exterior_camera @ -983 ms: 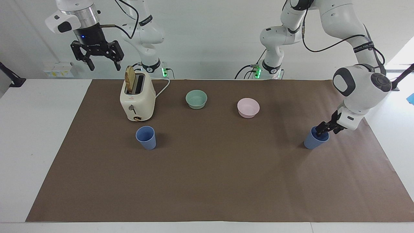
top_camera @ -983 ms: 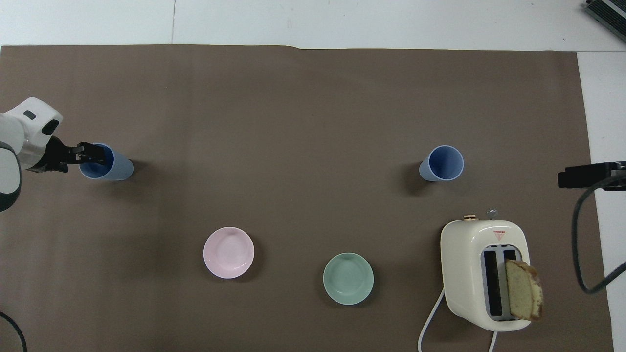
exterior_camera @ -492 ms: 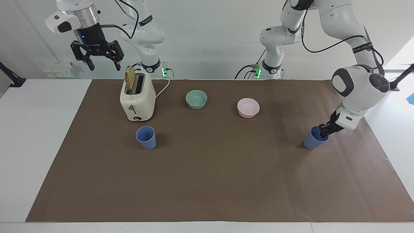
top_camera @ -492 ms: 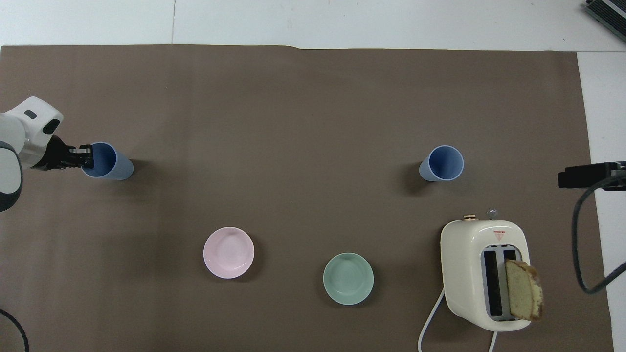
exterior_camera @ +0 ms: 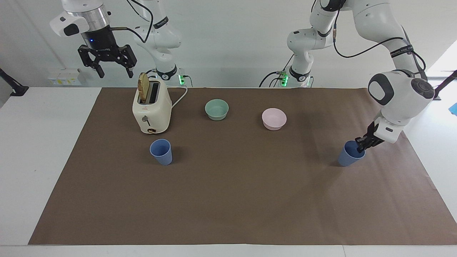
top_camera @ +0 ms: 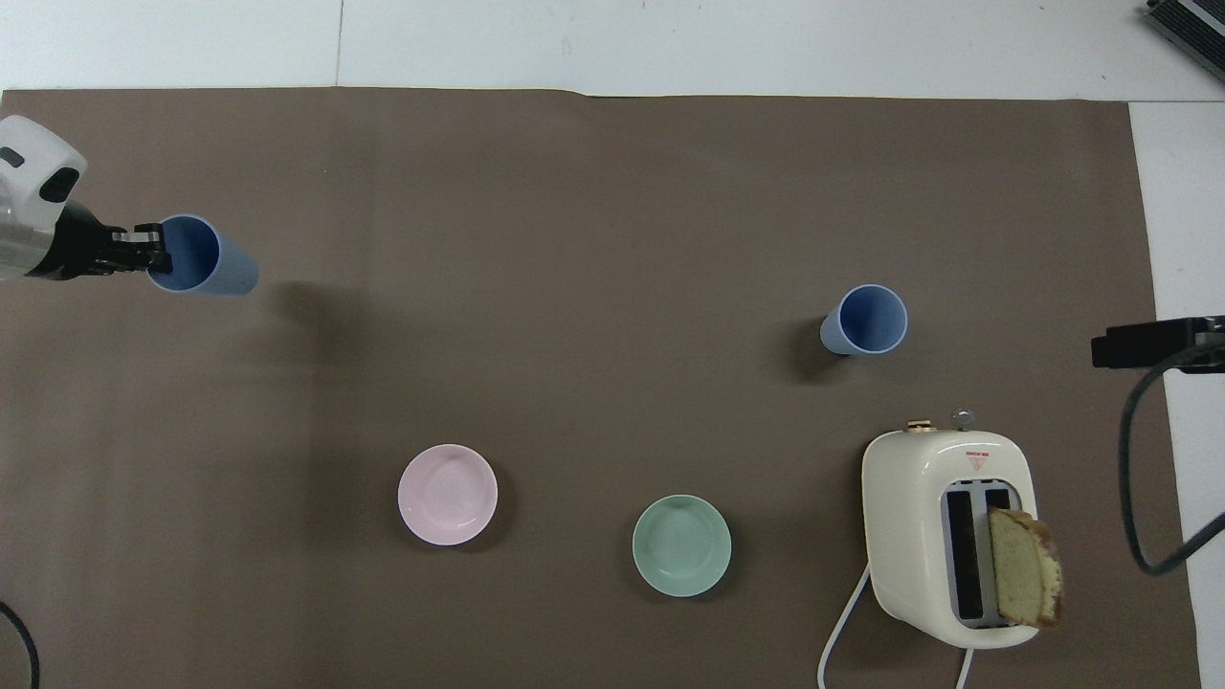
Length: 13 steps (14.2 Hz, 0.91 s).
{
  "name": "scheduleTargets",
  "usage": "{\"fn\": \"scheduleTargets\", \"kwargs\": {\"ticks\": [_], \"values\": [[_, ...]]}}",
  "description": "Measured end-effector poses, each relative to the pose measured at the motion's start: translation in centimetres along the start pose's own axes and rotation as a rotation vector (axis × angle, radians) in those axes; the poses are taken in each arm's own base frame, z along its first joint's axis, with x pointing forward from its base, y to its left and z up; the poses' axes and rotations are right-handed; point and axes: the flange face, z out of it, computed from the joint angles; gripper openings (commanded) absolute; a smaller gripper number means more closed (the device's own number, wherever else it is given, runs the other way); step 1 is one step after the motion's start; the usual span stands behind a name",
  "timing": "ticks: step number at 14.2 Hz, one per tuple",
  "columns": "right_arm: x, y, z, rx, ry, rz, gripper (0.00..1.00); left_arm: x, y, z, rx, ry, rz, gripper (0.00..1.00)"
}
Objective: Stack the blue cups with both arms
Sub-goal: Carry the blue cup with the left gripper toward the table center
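Note:
Next, my left gripper lets go of the blue cup on the mat (top_camera: 576,345) beyond the gap between the pink and mint-green bowls.
One blue cup (exterior_camera: 348,157) (top_camera: 215,263) is at the left arm's end of the brown mat. My left gripper (exterior_camera: 360,144) (top_camera: 153,258) is shut on its rim, one finger inside. The cup tilts and its shadow lies apart from it, so it hangs just above the mat. The other blue cup (exterior_camera: 161,151) (top_camera: 864,320) stands upright and alone toward the right arm's end, just farther from the robots than the toaster. My right gripper (exterior_camera: 115,74) waits open, high in the air beside the toaster.
A cream toaster (exterior_camera: 151,109) (top_camera: 947,536) with a slice of bread sticking out stands near the right arm's base. A mint-green bowl (exterior_camera: 216,109) (top_camera: 681,545) and a pink bowl (exterior_camera: 274,119) (top_camera: 447,494) sit between the arms, nearer the robots than the cups.
My left gripper closed on the cup's rim, then lifted it slightly and carried it a little away from the robots. The right arm has stayed still.

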Motion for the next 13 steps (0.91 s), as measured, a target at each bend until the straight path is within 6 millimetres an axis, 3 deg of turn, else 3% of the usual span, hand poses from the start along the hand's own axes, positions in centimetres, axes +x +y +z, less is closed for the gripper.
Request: {"fn": "scheduleTargets", "kwargs": {"ticks": [2,3,6,9,11,13], "values": [[0.0,0.0,0.0,0.0,0.0,0.0,1.0,-0.5,5.1,-1.7,-0.014,0.009,-0.038,0.0],[0.0,0.0,0.0,0.0,0.0,0.0,1.0,-1.2,8.5,-2.0,-0.022,0.008,-0.061,0.0],[0.0,0.0,0.0,0.0,0.0,0.0,1.0,-4.2,18.7,-1.6,-0.041,-0.012,-0.106,0.0],[0.0,0.0,0.0,0.0,0.0,0.0,1.0,-8.2,26.9,-1.0,-0.05,-0.037,-0.131,0.0],[0.0,0.0,0.0,0.0,0.0,0.0,1.0,-10.8,30.7,-0.1,-0.048,-0.057,-0.113,0.0],[0.0,0.0,0.0,0.0,0.0,0.0,1.0,-12.7,32.7,2.6,-0.045,-0.065,-0.089,0.0]]}}
